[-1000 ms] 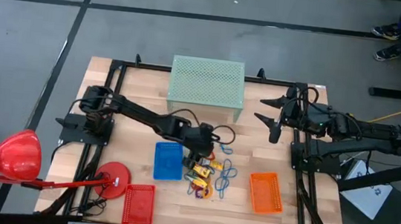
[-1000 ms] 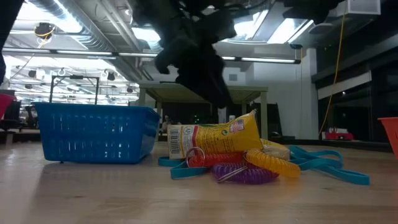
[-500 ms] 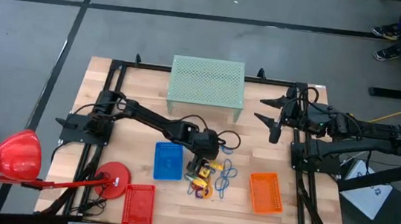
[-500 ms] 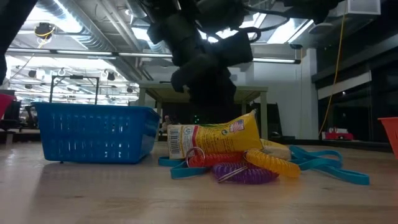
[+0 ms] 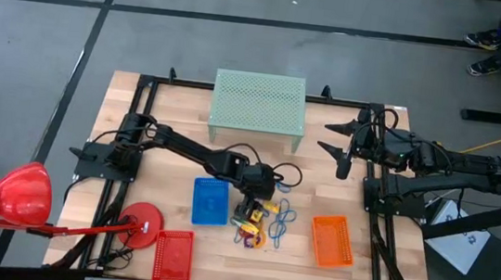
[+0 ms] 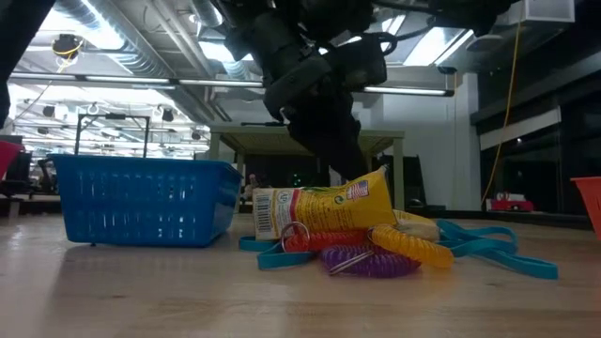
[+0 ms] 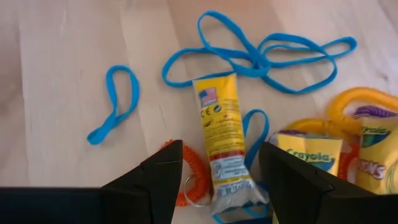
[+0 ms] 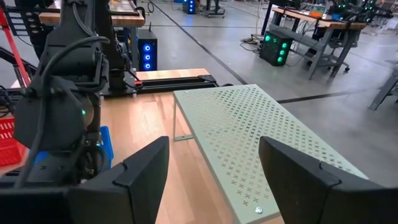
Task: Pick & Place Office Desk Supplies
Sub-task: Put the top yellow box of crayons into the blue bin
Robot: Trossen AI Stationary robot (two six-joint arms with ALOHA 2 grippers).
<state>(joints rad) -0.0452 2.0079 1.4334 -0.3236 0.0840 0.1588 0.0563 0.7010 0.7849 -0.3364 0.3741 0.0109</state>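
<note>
A coil loop lies between the yellow crayon pack and my left gripper's finger, so next I lift, narrow the fingers and then take the pack alone [image 7: 227,158].
The office desk supplies lie in a small pile [image 5: 262,221] on the wooden table. They are a yellow crayon pack [image 7: 221,130], two more yellow packs [image 7: 309,152], blue bands [image 7: 267,59], and orange [image 6: 413,246], purple [image 6: 371,263] and red [image 6: 319,239] coil loops. My left gripper [image 7: 221,149] hangs open just above the pile, slanting down, one finger on either side of the first pack's near end. I see no touch. My right gripper [image 5: 336,140] waits open at the far right, high above the table.
A blue mesh tray [image 5: 210,201] stands just left of the pile, a red tray [image 5: 173,255] near the front edge, an orange tray [image 5: 331,240] to the right. A green perforated shelf [image 5: 257,108] stands at the far edge. A red lamp [image 5: 21,195] leans in at front left.
My left gripper has come down toward the pile and a little toward the table's right edge, rolling its wrist somewhat. Its fingers have stayed open. The supplies have not moved.
</note>
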